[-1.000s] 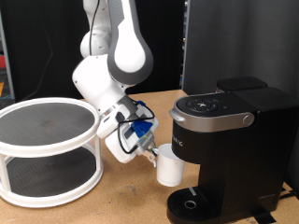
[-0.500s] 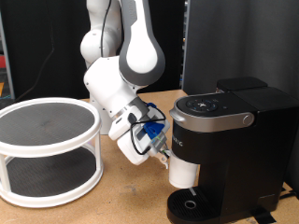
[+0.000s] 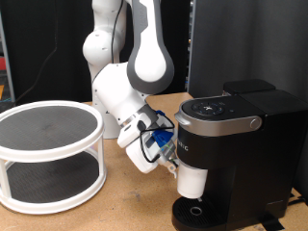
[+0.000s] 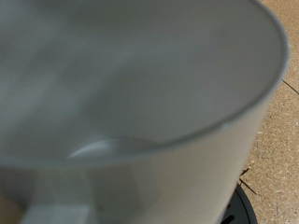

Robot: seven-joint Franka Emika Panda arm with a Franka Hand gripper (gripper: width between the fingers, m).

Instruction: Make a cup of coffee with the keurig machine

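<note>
Next, I bring my gripper to let go of the white cup on the drip tray of the black keurig machine (image 3: 191, 216), under the machine's brew head.
The white cup (image 3: 192, 182) hangs just above the drip tray (image 3: 197, 211) of the black keurig machine (image 3: 236, 144), under its brew head. My gripper (image 3: 174, 166) is at the cup's left side in the exterior view and is shut on the cup's handle. The machine's lid is down, with its round top button (image 3: 205, 107) showing. In the wrist view the cup (image 4: 131, 103) fills nearly the whole picture, seen from close up, and a dark bit of the drip tray (image 4: 245, 207) shows at the corner. The fingers do not show there.
A white two-tier round rack (image 3: 48, 154) with dark mesh shelves stands at the exterior view's left on the wooden table (image 3: 125, 207). A black panel (image 3: 245, 43) rises behind the machine. The arm's white links lean over the table's middle.
The arm has carried the cup to the exterior view's right and slightly down, from beside the machine to under its brew head above the drip tray.
</note>
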